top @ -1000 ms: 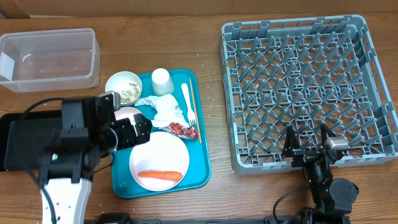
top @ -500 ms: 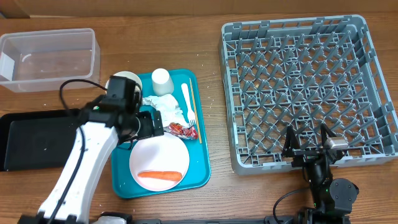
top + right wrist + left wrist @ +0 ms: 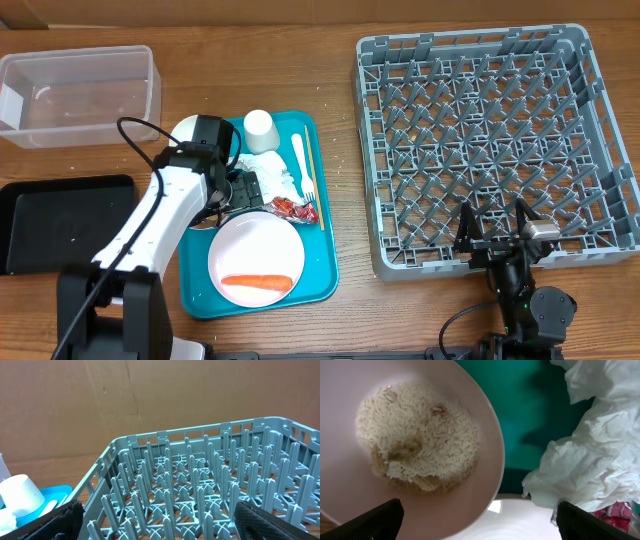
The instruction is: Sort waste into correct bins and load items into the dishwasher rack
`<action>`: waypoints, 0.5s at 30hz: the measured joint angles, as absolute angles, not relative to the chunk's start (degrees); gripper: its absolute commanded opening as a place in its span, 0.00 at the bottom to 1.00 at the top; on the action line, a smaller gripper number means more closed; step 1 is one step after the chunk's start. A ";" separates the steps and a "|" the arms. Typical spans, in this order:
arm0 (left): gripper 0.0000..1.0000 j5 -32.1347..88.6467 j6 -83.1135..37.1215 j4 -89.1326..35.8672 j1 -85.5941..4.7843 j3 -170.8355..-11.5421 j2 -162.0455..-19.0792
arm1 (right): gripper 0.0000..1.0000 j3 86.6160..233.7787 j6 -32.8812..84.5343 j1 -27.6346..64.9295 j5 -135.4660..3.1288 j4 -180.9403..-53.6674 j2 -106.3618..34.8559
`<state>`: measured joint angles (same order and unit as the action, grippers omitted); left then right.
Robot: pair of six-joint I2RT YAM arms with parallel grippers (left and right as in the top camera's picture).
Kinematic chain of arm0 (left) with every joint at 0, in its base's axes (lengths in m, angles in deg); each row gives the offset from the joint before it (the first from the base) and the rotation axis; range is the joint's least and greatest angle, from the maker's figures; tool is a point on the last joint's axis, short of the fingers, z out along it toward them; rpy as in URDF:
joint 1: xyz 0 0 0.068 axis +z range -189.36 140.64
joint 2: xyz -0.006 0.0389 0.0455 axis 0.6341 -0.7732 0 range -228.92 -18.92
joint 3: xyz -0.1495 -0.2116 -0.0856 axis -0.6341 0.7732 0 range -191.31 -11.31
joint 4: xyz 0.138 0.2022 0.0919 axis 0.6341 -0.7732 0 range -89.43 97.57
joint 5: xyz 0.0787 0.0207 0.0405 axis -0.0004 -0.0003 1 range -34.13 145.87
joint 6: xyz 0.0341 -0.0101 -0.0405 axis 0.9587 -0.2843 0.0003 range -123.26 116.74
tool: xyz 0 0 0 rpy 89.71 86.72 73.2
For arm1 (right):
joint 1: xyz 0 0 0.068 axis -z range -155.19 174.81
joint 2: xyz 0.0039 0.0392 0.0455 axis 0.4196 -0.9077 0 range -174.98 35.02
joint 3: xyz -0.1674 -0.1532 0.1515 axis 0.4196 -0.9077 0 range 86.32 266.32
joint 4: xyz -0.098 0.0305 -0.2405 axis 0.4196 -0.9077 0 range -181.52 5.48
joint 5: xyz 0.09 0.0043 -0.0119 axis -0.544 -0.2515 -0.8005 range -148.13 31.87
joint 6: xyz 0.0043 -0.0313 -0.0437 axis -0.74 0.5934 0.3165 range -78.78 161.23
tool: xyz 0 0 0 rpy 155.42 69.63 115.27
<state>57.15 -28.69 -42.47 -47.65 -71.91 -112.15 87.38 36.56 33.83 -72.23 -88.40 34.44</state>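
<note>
The robot's left gripper needs to next move to the carrot's middle (image 3: 257, 283) on the round plate and close there.
My left gripper (image 3: 247, 190) is open and hovers low over the teal tray. In the left wrist view its fingers (image 3: 480, 527) straddle the rim of a pale pink bowl (image 3: 415, 445) holding beige rice scraps. Crumpled white tissue (image 3: 585, 445) lies to the right, the red wrapper (image 3: 620, 510) beyond it. Overhead, the tissue (image 3: 272, 172), wrapper (image 3: 296, 208), white cup (image 3: 259, 130), fork (image 3: 303, 165) and chopstick (image 3: 314, 180) lie on the tray. A carrot (image 3: 257, 282) lies on the round plate (image 3: 255, 245). A second bowl (image 3: 183, 128) peeks out behind my arm. My right gripper (image 3: 492, 232) is open and empty at the grey rack's (image 3: 495, 120) front edge.
The clear tub (image 3: 80, 95) stands at the back left and the black tray (image 3: 60, 220) lies at the left edge. The teal tray (image 3: 320, 270) sits between them and the rack. The right wrist view shows rack pegs (image 3: 200, 475) and the cup (image 3: 20, 495).
My left arm has come down low over the teal tray's bowls. The right arm has not moved.
</note>
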 measured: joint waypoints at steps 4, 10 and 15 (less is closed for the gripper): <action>1.00 56.95 -28.84 -41.11 -47.65 -71.91 -114.57 | 1.00 87.38 36.56 33.83 -72.23 -88.40 34.44; 1.00 56.25 -28.82 -40.37 -47.65 -71.91 -117.79 | 1.00 87.38 36.56 33.83 -72.23 -88.38 34.44; 1.00 54.13 -28.14 -41.48 -47.63 -72.96 -118.05 | 1.00 87.38 36.56 33.83 -72.21 -88.40 34.44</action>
<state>54.13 -28.14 -41.48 -47.63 -72.96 -118.05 87.38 36.56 33.83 -72.21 -88.40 34.44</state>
